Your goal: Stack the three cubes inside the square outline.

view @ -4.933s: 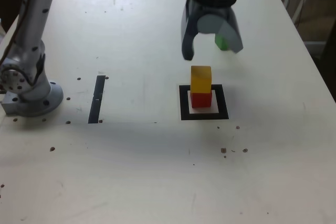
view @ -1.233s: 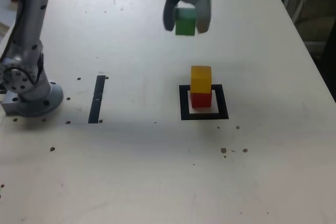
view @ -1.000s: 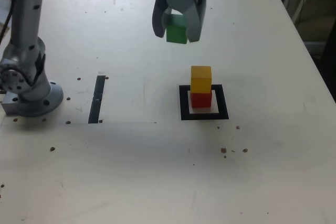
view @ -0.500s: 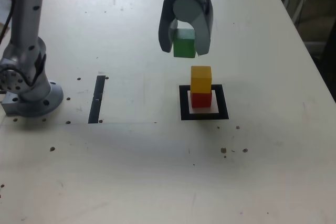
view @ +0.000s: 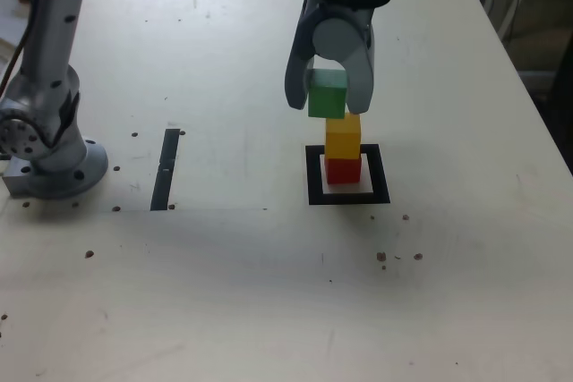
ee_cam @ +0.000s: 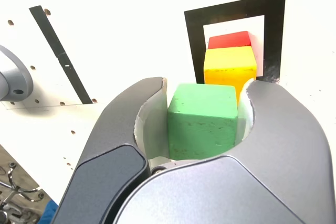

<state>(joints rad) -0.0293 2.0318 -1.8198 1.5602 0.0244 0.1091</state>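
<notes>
The green cube, now hanging just above the yellow one, will be let go by my gripper on top of the yellow cube (view: 338, 109) (ee_cam: 230, 67), above the red one.
A yellow cube (view: 342, 137) (ee_cam: 230, 67) rests on a red cube (view: 342, 170) (ee_cam: 230, 40) inside the black square outline (view: 313, 175) (ee_cam: 233, 10). My gripper (view: 328, 100) (ee_cam: 202, 98) is shut on the green cube (view: 327, 96) (ee_cam: 202, 118), one finger on each side of it. In the exterior view the green cube hangs in the air just above the yellow one and slightly toward the exterior view's left of it, not touching.
The arm's grey base (view: 49, 154) (ee_cam: 11, 80) stands at the exterior view's left on the white table (view: 269, 284). A thin black strip (view: 165, 168) (ee_cam: 59, 53) lies between the base and the outline. Chair legs stand beyond the table's right edge.
The gripper, holding the green cube, has moved nearer the exterior camera, from the far middle of the table to just above the yellow cube.
</notes>
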